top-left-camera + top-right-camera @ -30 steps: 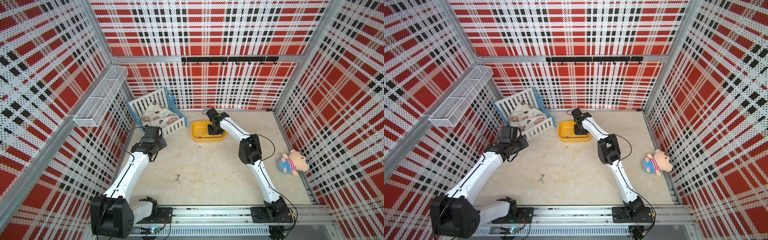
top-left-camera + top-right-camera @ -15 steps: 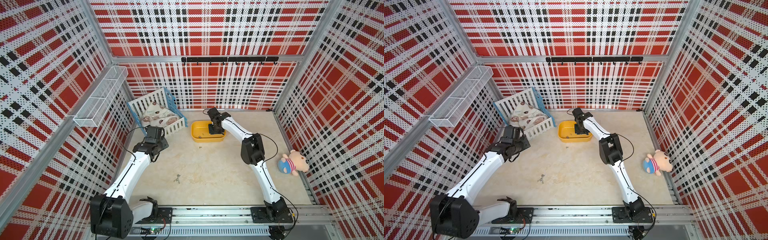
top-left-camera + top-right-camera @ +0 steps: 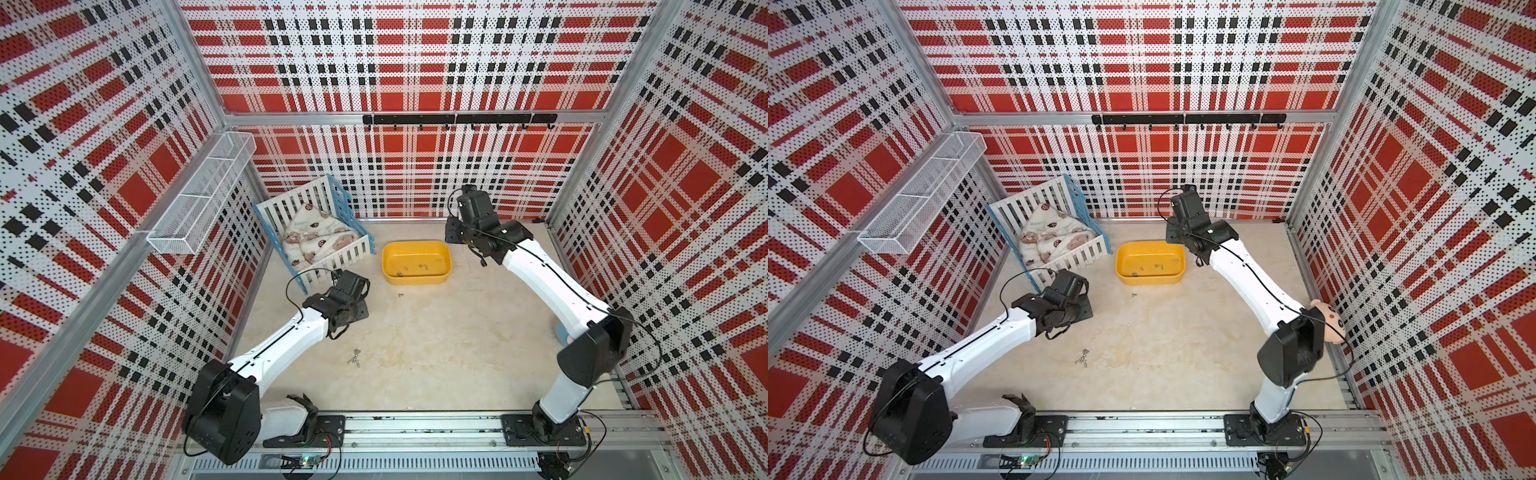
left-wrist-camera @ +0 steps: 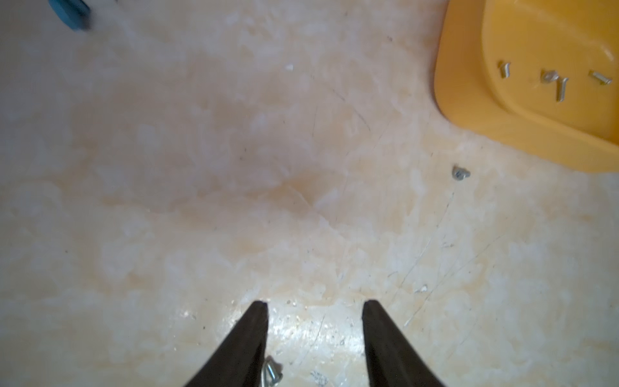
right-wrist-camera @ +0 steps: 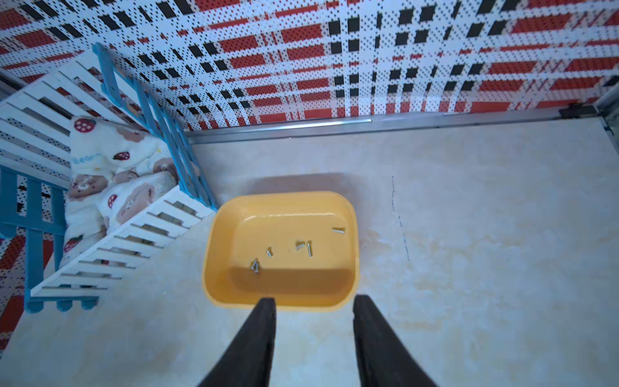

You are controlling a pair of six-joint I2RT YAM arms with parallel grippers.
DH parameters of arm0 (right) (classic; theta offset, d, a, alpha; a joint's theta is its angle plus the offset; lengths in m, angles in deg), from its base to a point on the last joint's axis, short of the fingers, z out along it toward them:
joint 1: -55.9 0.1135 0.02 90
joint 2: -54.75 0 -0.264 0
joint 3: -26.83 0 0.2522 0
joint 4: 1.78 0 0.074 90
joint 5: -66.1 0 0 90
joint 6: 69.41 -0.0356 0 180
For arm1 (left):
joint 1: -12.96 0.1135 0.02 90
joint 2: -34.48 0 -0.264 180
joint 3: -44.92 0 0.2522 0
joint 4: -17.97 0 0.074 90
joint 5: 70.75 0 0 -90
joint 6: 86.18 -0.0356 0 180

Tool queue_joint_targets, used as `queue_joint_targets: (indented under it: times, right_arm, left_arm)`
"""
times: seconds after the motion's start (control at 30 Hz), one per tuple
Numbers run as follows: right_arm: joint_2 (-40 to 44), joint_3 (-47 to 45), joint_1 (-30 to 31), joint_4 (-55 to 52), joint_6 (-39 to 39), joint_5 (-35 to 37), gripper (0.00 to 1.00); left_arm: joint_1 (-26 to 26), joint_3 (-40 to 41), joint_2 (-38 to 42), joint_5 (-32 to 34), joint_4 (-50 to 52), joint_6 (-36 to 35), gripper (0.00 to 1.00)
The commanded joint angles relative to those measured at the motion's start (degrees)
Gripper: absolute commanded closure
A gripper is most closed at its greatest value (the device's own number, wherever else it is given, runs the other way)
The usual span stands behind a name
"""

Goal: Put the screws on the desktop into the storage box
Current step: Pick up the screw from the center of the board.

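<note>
Next, my left gripper closes on the backmost screw of the front cluster (image 4: 273, 372), the screw on the side toward the yellow storage box.
The yellow storage box (image 3: 417, 262) (image 3: 1150, 264) stands on the beige desktop (image 3: 436, 340) at the back centre, with several screws (image 5: 299, 245) on its floor. One screw (image 3: 400, 295) (image 4: 460, 173) lies on the desktop just in front of the box. A small cluster of screws (image 3: 354, 357) (image 3: 1083, 357) lies nearer the front. My left gripper (image 4: 315, 303) hangs open and empty over the desktop between box and cluster; a screw (image 4: 271, 372) shows beside one finger. My right gripper (image 5: 314, 298) is open and empty, raised off the box's right end.
A white-and-blue slatted crib (image 3: 320, 232) with a patterned cloth stands back left, close to the box. A white wire basket (image 3: 199, 203) hangs on the left wall. A plush bear (image 3: 1327, 320) lies by the right wall, partly behind my right arm.
My right gripper has opened and drawn back to the right, off the box. My left gripper has shifted a little toward the middle of the desktop.
</note>
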Motion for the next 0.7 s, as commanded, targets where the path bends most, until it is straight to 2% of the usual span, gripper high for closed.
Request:
queue_joint_targets:
  times: [0.0,0.27,0.67]
  right_arm:
    - [5.79,-7.36,0.55,0.86,-2.76,2.42,0.56]
    - [16.47,-18.88,0.92,-0.05,-6.31,2.37,0.55]
    - [20.76,-23.64,2.15,-0.31,-7.08,1.81,0.55]
  left_arm:
    - [-2.64,2.83,1.01,-0.32,-2.4,7.09,0.47]
    - [-7.77,5.19,-2.3,-1.09,-3.66,10.6,0.47]
    - [-10.31,10.06,0.41,-1.1,-3.33,16.11,0.47]
